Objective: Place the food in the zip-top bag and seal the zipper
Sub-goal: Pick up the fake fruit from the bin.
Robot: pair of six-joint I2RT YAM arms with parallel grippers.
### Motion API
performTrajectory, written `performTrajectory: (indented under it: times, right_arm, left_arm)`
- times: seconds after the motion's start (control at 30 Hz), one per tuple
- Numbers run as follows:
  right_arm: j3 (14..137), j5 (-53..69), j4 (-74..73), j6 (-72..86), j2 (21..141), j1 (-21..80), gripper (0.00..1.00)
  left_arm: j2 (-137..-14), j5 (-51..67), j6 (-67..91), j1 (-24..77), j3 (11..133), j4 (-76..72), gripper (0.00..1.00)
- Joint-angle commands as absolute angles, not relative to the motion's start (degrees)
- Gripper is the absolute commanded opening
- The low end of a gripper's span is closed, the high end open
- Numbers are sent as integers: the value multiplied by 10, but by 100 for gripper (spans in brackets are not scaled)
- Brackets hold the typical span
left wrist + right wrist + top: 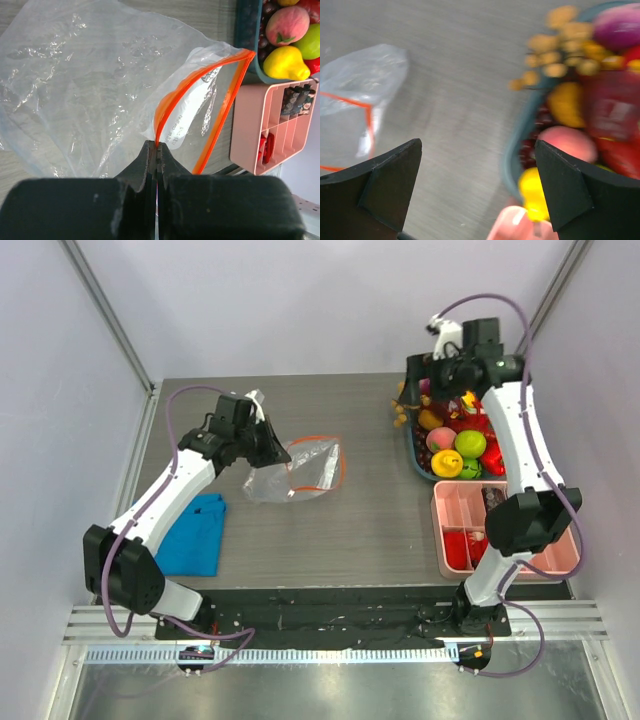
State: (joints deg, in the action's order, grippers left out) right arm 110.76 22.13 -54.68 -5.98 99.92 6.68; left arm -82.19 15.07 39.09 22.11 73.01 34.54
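Observation:
The dark red apple (pixel 459 422) (pixel 611 107), which lies beside the pink peach in the teal basket, will have my right gripper close around its sides.
The clear zip-top bag (pixel 290 475) (pixel 75 90) lies on the table's middle left, its mouth gaping. My left gripper (pixel 268 445) (pixel 158 145) is shut on one strip of the orange-red zipper (pixel 220 115) (pixel 338 462) and holds it up. The food sits piled in a teal basket (pixel 413 445) at the back right: a yellow pear (pixel 446 464) (pixel 285 62), a pink peach (pixel 440 438) (pixel 565 142), a green fruit (pixel 470 444) and red pieces. My right gripper (pixel 442 362) (pixel 477 145) hangs wide open above the basket's far end, holding nothing.
A pink divided tray (pixel 443 502) (pixel 245 125) with small items stands in front of the basket. A folded blue cloth (pixel 195 535) lies at the near left. White walls enclose the table on three sides.

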Motion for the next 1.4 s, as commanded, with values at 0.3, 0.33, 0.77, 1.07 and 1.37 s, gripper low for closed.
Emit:
performTrajectory:
  times: [0.3,0.33,0.77,1.07,1.37]
  right_arm:
    - [1314,40,-642,-129,1134,-21,100]
    - [1317,33,-641,-126,1145,-23,100]
    - [1372,67,-629,-123,1243,-22,100]
    - [1394,71,-627,-123,1289,-15,100]
    - [1380,65,-627,-124,1282,-11,91]
  left_arm:
    - [-829,148,408,221,764,284,0]
    - [-829,144,407,220,765,284,0]
    - [-824,126,393,220,770,287,0]
    - [-833,124,393,220,769,288,0]
    - [-841,124,392,220,772,290,0]
